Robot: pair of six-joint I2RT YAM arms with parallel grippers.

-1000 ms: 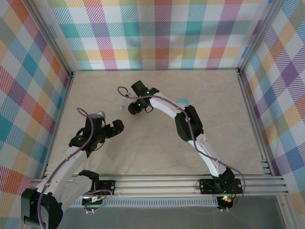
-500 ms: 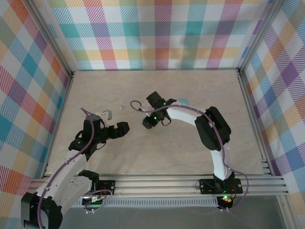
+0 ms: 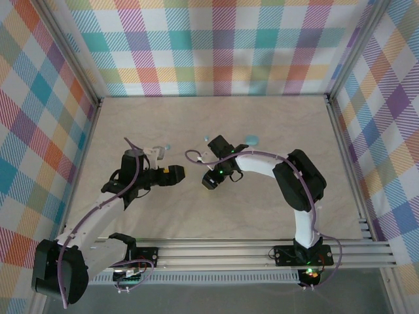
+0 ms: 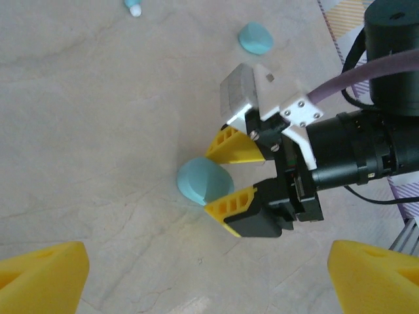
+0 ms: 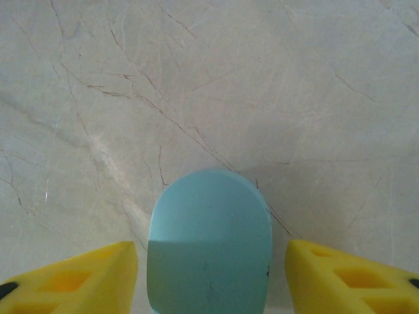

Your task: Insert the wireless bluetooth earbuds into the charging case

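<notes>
My right gripper straddles the charging case's middle, so it should back off and grip the case's near end [image 5: 208,304], keeping the far end free for my left gripper.
A pale blue oval charging case [image 5: 209,229] lies on the table between the yellow fingers [image 5: 98,275] of my right gripper [image 5: 211,261]. There is a gap on each side, so that gripper is open around it. In the left wrist view the same case [image 4: 196,181] sits at the right gripper's [image 4: 215,180] fingertips. My left gripper [image 4: 208,261] stands wide open just short of it, holding nothing. From above, the left gripper [image 3: 177,173] faces the right gripper [image 3: 208,181] mid-table. One tiny earbud [image 3: 205,139] [image 4: 133,6] lies behind them and another earbud [image 3: 167,148] to the left.
A second pale blue oval case [image 3: 251,139] [image 4: 255,38] lies farther back on the marble table [image 3: 275,196]. Checked walls and aluminium rails [image 3: 262,252] bound the workspace. The right arm's elbow [image 3: 298,173] rises at the right.
The right gripper came forward from the back toward mid-table with the case and opened its jaws around it. The left gripper moved right, toward the case.
</notes>
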